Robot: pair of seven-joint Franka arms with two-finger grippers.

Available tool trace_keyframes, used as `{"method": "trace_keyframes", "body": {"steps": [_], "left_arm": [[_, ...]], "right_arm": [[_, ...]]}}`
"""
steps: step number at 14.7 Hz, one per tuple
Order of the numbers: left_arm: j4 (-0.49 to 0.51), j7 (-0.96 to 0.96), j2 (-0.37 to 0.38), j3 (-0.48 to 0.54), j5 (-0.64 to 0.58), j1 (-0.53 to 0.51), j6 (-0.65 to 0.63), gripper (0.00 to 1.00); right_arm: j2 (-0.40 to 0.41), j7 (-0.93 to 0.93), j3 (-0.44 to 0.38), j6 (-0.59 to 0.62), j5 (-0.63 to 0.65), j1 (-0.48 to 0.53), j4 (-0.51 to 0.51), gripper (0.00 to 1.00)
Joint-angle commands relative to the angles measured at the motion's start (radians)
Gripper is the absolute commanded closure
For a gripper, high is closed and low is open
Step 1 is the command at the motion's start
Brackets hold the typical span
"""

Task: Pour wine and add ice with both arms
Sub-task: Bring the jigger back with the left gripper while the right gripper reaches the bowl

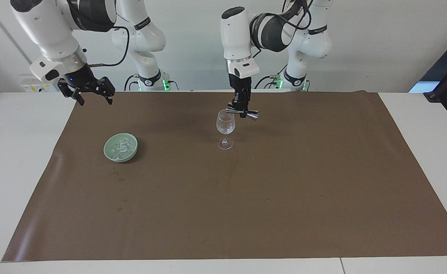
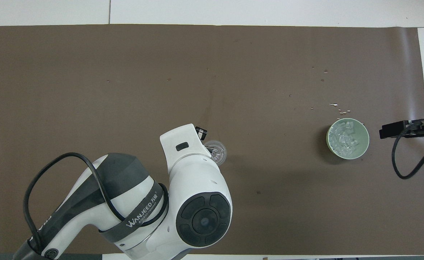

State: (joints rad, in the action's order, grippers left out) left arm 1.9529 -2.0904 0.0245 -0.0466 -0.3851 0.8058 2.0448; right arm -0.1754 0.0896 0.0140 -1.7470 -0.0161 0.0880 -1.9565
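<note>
My right gripper is to reach into the pale green bowl next and close on the ice near the bowl's middle (image 2: 344, 137).
A clear wine glass (image 1: 225, 125) stands on the brown mat, right by the left arm's gripper; it also shows in the overhead view (image 2: 219, 153), half covered by the left arm. My left gripper (image 1: 242, 109) is shut on a silver double-ended jigger (image 1: 242, 112), held nearly level at the glass's rim. The ice (image 1: 120, 147) lies in a pale green bowl (image 1: 111, 154) toward the right arm's end; ice (image 2: 344, 138) and bowl (image 2: 364, 144) also show from overhead. My right gripper (image 1: 88, 90) (image 2: 392, 130) is open and empty, up in the air over the mat's edge beside the bowl.
The brown mat (image 1: 246, 198) covers most of the white table (image 1: 14, 152). A few small clear bits (image 2: 338, 106) lie on the mat just farther from the robots than the bowl. A black cable (image 2: 410, 159) hangs from the right wrist.
</note>
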Motion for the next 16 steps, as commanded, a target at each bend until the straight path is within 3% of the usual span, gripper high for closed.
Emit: {"method": "trace_keyframes", "body": {"steps": [1,3,9,13,16], "left_arm": [[-0.034,-0.030,-0.009,0.002,-0.025,0.003,-0.018,1.00],[-0.075,-0.023,-0.029,0.011,-0.003,-0.017,-0.021,1.00],[-0.071,0.122,-0.024,0.013,0.352,-0.163,0.035,1.00],[-0.062,0.419,-0.028,0.013,0.700,-0.330,0.034,1.00],[0.030,0.683,0.009,0.013,0.973,-0.479,0.035,1.00]], "right_arm": [[-0.036,0.024,0.003,-0.138,-0.024,0.006,-0.149,0.00],[0.011,0.033,0.003,-0.199,-0.027,0.006,-0.186,0.05],[0.139,0.030,0.003,-0.442,-0.050,-0.001,-0.274,0.19],[0.194,0.027,0.001,-0.497,-0.050,0.002,-0.285,0.27],[0.195,0.009,0.001,-0.505,-0.050,0.009,-0.318,0.34]]}}
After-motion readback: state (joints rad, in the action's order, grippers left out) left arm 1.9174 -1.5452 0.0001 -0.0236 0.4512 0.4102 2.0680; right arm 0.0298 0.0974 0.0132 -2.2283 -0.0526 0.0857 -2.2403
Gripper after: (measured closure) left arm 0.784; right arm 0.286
